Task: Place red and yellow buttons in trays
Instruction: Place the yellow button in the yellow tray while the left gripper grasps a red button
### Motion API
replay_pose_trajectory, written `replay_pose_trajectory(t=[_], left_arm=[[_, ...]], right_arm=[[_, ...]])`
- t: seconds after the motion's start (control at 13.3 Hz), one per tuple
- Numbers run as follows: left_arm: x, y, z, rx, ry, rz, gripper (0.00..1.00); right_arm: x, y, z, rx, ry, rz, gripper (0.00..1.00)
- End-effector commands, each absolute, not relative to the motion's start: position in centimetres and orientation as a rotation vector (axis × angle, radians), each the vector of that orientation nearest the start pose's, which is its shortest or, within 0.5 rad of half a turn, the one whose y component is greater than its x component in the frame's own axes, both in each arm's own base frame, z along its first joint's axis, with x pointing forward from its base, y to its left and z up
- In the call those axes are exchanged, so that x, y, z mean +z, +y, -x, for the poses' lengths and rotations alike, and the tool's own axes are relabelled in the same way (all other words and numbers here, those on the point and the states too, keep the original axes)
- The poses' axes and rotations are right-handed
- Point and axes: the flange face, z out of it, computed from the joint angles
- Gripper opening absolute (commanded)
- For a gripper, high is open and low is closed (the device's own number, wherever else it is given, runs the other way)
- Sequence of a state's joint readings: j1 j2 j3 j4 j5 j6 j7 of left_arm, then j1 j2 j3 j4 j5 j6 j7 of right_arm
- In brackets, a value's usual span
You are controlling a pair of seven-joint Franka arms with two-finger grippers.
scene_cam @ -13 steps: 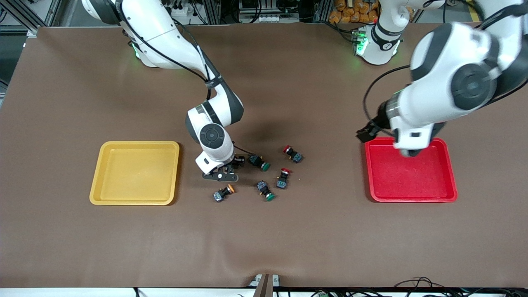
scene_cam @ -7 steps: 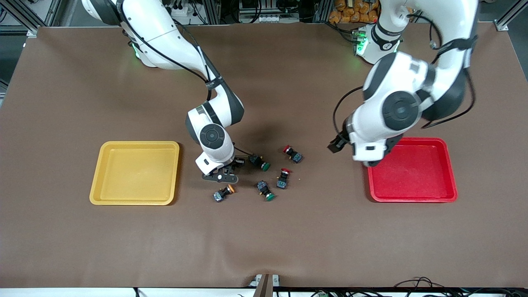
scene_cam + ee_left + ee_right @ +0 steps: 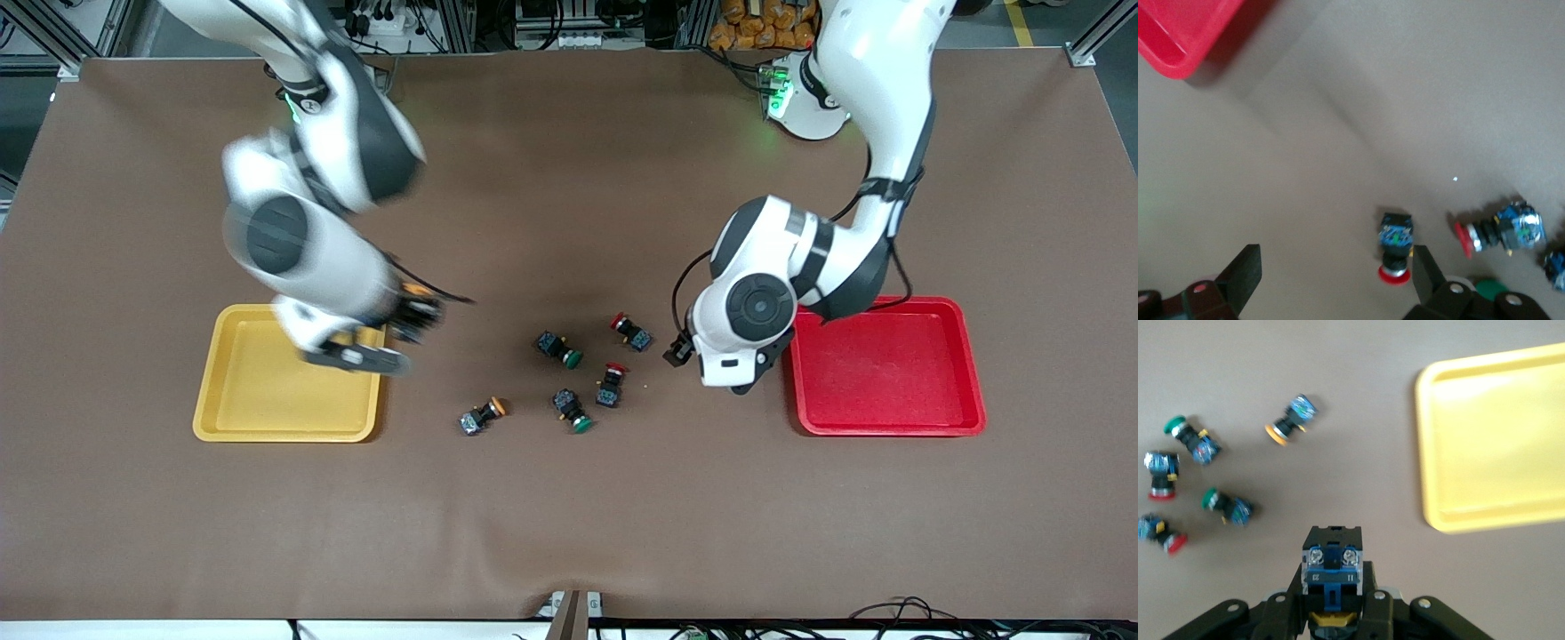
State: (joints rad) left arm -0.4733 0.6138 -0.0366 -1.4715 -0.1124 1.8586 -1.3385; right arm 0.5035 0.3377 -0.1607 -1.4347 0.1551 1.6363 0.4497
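My left gripper is to close next on the blue-and-black body (image 3: 637, 337) (image 3: 1397, 239) of the red button that lies farther from the front camera.
My right gripper (image 3: 413, 313) is shut on a yellow button (image 3: 1331, 568), held in the air over the table just beside the yellow tray (image 3: 267, 404). Another yellow button (image 3: 483, 414) lies on the table, nearest the front camera. Two red buttons (image 3: 631, 331) (image 3: 610, 384) lie in the cluster at mid-table. My left gripper (image 3: 679, 348) is open over the table, between the red tray (image 3: 889, 391) and the red buttons. In the left wrist view one red button (image 3: 1395, 241) lies close to one finger (image 3: 1426, 270), and nothing is held.
Two green-capped switches (image 3: 558, 348) (image 3: 572, 410) lie among the buttons. Both trays hold nothing. The left arm's elbow hangs over the red tray's edge. Brown mat covers the whole table.
My right gripper closed on a yellow button in the cluster, lifted it and swung toward the yellow tray. My left arm moved from over the red tray toward the red buttons.
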Motion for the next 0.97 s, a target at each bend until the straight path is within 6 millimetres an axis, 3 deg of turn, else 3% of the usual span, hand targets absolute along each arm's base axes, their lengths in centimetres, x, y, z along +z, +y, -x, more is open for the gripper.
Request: replay_pose_trajectory(t=[0.0,0.15,0.3,0.45,0.53,0.67,0.9], left_arm=[[28.9,-35.6,-59.9,0.291,-1.358,2.710,1.00],[27.2,-36.9,-59.6,0.275,-1.386,2.709,1.00],[25.9,-37.4,-59.6,0.266,-1.392,2.718,1.00],[24.3,-38.5,-58.8,0.272,-1.365,2.719,1.00],[23.6,-38.4,-58.8,0.278,-1.362,2.712,1.00],[22.0,-38.8,-58.4,0.291,-1.353,2.705,1.00],[21.0,-40.1,-57.8,0.281,-1.345,2.725,1.00]], right_arm=[[52.2,15.7,-59.8,0.306,0.130,3.059,0.00],[51.8,8.1,-60.7,0.327,0.072,3.053,0.00],[49.9,0.2,-61.8,0.321,0.039,3.061,0.00],[45.5,-6.1,-62.6,0.303,0.029,3.070,0.00],[42.9,-8.0,-62.7,0.296,0.011,3.069,0.00],[37.3,-9.8,-62.8,0.294,0.023,3.076,0.00],[29.6,-9.7,-63.1,0.312,0.026,3.091,0.00]])
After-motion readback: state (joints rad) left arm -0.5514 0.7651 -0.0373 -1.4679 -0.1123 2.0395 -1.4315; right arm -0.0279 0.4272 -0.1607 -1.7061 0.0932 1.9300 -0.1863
